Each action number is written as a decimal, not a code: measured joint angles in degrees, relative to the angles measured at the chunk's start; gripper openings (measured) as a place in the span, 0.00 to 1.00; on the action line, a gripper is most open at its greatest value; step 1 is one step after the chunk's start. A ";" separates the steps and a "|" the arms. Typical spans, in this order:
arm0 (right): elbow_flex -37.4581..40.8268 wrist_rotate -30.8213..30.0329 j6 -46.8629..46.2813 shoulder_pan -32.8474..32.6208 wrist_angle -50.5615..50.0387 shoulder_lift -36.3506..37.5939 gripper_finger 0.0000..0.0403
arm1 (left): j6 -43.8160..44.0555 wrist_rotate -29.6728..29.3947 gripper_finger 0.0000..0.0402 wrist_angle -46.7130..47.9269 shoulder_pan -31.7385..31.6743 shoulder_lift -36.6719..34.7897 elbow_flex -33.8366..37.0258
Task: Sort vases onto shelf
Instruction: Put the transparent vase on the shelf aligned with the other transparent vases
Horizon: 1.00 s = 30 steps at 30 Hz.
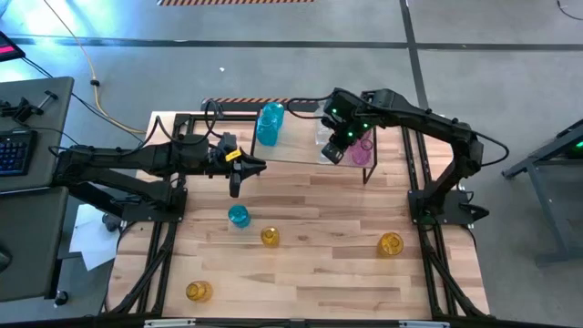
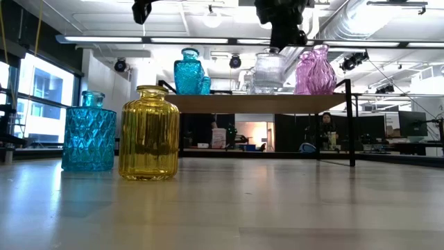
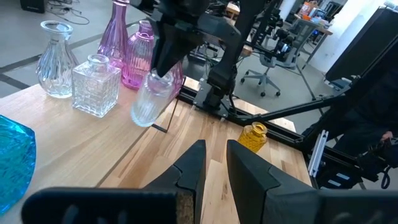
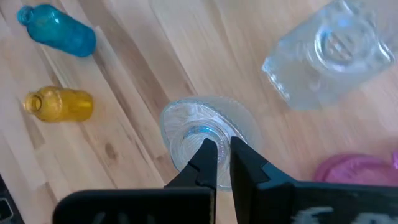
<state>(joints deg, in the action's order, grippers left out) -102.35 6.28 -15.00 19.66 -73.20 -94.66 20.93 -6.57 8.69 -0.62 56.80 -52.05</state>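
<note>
I need to use my right gripper to set the clear vase down close to the front edge of the shelf, beside the pink vases [image 1: 324,154] [image 4: 212,133].
The shelf [image 1: 301,157] stands at the table's far side, seen from the side in the low view [image 2: 257,103]. On it stand two teal vases [image 1: 270,124], clear vases [image 3: 94,84] and pink vases [image 3: 138,59]. My right gripper [image 4: 222,155] hangs over the shelf's right part, shut on a clear vase [image 3: 149,99]. My left gripper [image 3: 216,165] hovers in front of the shelf, empty, its fingers a narrow gap apart. A teal vase [image 1: 239,216] and three yellow vases [image 1: 270,237] [image 1: 391,244] [image 1: 199,292] are on the table. My right gripper holds the clear vase by its mouth rim [image 4: 200,132], pinched between the two fingers, which come from above and point down. The vase hangs tilted below the fingers, over the shelf's front edge. Whether its base [image 3: 142,117] touches the board I cannot tell.
Black frame rails run along the table's left and right edges [image 1: 155,246]. The shelf's thin black legs [image 2: 352,132] stand on the table. Bare wood lies between the loose vases in the middle of the table. A desk with a keyboard [image 1: 14,150] stands to the left.
</note>
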 joint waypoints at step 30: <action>0.04 -1.33 -0.17 1.01 1.50 -2.27 0.00 | -0.02 -0.02 0.14 0.00 0.00 0.00 0.00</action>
<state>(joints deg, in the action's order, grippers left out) -102.30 4.95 -15.17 20.67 -71.70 -96.92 20.91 -6.59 8.69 -0.62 56.80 -52.05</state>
